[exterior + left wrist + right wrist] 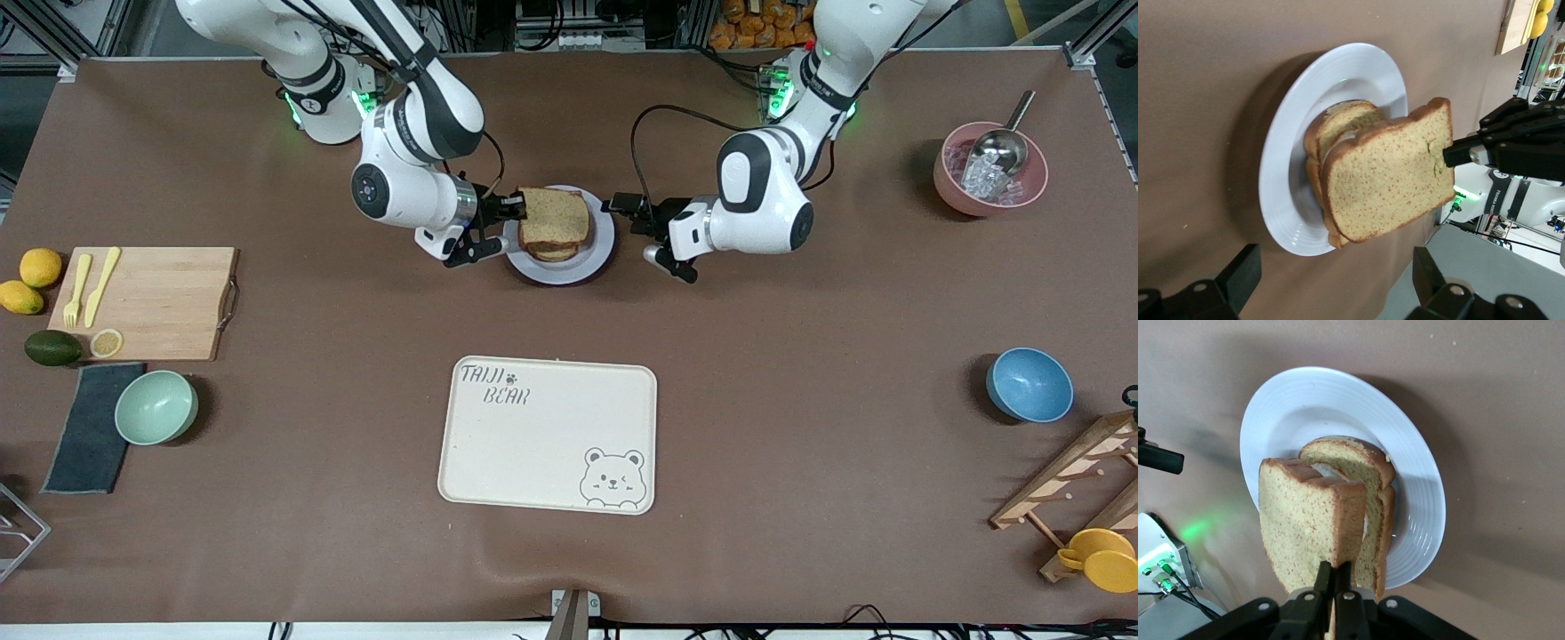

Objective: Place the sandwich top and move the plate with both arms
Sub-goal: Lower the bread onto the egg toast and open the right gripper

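My left gripper is to close next on the rim of the pale round plate (613, 226) (1311, 254), on the side facing the pink bowl.
The sandwich top (553, 216), a brown bread slice, hangs just above a lower slice (556, 251) that lies on the pale round plate (569, 271). My right gripper (517, 209) is shut on the top slice's edge, at the plate's rim toward the right arm's end. In the right wrist view the fingers (1336, 577) pinch the slice (1305, 520) over the plate (1305, 407). My left gripper (622, 204) is open and empty beside the plate, toward the left arm's end. The left wrist view shows its open gripper (1335, 280), the plate (1291, 167) and the held slice (1391, 180).
The cream bear-printed tray (547, 436) lies nearer the camera than the plate. A cutting board (147, 302) with fork and knife, lemons, an avocado and a green bowl (156, 406) are at the right arm's end. A pink bowl with scoop (989, 169), a blue bowl (1029, 384) and a wooden rack (1076, 476) are at the left arm's end.
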Controlling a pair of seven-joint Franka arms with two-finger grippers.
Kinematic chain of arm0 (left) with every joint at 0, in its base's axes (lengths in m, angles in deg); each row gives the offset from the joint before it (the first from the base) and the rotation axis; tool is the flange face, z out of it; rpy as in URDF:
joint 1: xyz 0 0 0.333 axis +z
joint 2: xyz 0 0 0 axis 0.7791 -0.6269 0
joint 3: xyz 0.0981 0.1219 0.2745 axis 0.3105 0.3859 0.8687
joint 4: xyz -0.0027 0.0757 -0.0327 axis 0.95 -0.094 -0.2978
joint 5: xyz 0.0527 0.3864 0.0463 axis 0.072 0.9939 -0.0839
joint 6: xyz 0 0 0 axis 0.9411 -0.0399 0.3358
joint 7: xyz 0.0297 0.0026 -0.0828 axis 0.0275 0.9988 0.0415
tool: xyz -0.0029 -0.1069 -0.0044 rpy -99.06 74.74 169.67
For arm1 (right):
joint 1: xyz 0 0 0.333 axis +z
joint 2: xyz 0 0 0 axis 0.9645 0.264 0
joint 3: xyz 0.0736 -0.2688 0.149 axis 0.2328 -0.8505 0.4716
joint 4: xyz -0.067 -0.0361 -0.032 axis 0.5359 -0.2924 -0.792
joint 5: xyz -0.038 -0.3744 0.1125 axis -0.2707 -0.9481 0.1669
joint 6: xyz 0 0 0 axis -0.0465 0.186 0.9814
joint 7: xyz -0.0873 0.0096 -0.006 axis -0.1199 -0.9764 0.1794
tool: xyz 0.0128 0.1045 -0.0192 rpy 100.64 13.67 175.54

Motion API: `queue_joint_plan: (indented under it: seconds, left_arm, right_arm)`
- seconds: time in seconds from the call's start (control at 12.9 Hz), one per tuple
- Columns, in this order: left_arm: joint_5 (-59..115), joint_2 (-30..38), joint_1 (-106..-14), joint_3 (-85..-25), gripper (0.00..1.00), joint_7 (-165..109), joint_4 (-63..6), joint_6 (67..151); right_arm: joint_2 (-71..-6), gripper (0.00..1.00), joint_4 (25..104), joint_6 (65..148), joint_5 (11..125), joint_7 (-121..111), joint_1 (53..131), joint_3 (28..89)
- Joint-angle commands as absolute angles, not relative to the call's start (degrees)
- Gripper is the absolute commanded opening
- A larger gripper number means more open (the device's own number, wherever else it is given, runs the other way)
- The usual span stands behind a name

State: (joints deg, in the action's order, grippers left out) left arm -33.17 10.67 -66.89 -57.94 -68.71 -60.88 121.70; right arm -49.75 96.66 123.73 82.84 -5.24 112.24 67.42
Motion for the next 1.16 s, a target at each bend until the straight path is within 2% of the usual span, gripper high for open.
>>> queue_joint_plan:
  seconds: [0.0, 0.16, 0.54, 0.62, 0.85, 1.09]
  left_arm:
    - [-34.90, 8.52, -67.00, -58.14, 1.00, -70.31, -59.62, 123.67]
    - [-35.08, 6.59, -67.08, -58.14, 1.00, -71.54, -58.74, 125.25]
    - [-37.44, 4.38, -68.57, -58.23, 1.00, -72.85, -58.21, 126.75]
    - [-39.10, 3.86, -69.01, -58.23, 1.00, -74.60, -58.21, 127.45]
    - [-44.03, 2.19, -70.51, -58.15, 1.00, -79.27, -58.30, 128.68]
    - [-44.13, 2.09, -70.51, -58.15, 1.00, -80.24, -58.56, 129.92]
  right_arm:
    - [-50.79, 0.54, 97.48, 123.54, 84.06, -10.28, 112.13, 66.64]
    - [-50.79, 0.67, 97.48, 123.45, 84.06, -10.30, 112.05, 66.55]
    - [-51.05, 0.87, 96.25, 121.61, 83.10, -10.04, 108.89, 65.94]
    - [-51.14, 0.98, 95.90, 120.47, 82.48, -10.04, 107.58, 65.76]
    - [-51.66, 1.00, 94.23, 119.41, 75.03, -10.04, 104.85, 65.67]
    - [-52.19, 1.00, 93.61, 114.41, 73.35, -9.95, 99.23, 65.32]
